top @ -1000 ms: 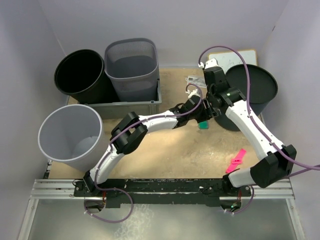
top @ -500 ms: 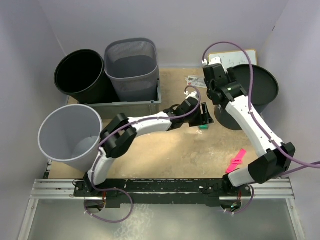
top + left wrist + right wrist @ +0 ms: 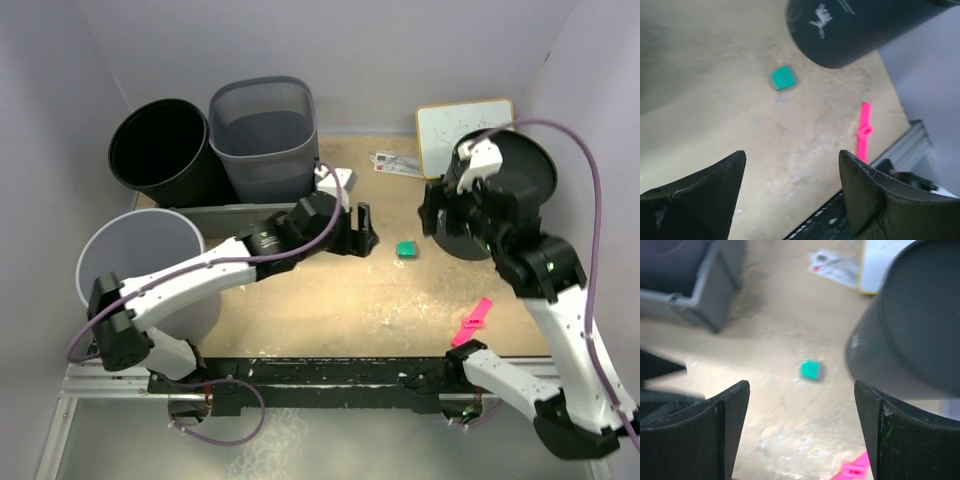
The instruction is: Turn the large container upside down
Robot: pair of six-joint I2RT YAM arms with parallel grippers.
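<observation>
I need to close my left gripper on the rim of the tall grey bin [image 3: 202,243], on the side toward the middle of the table.
The large container [image 3: 530,165] is a dark round bin at the right of the table, standing with its closed flat end up. It also shows in the left wrist view [image 3: 855,25] and the right wrist view [image 3: 920,315]. My left gripper [image 3: 362,230] hangs open over the table's middle, well left of the container, with nothing between its fingers [image 3: 792,155]. Just left of the container's wall, my right gripper [image 3: 430,212] is open and empty [image 3: 801,385], not touching it.
A small green block [image 3: 406,249] lies between the grippers and a pink clip [image 3: 473,320] at the front right. A whiteboard [image 3: 450,125] and papers [image 3: 398,163] are behind. At the left stand a tall grey bin [image 3: 140,270], and a grey tray [image 3: 255,212] with a black bin [image 3: 160,145] and a mesh bin [image 3: 265,125].
Both grippers have drawn away from the container. The left one slid left toward the tray and widened. The right one went from shut to open and rose.
</observation>
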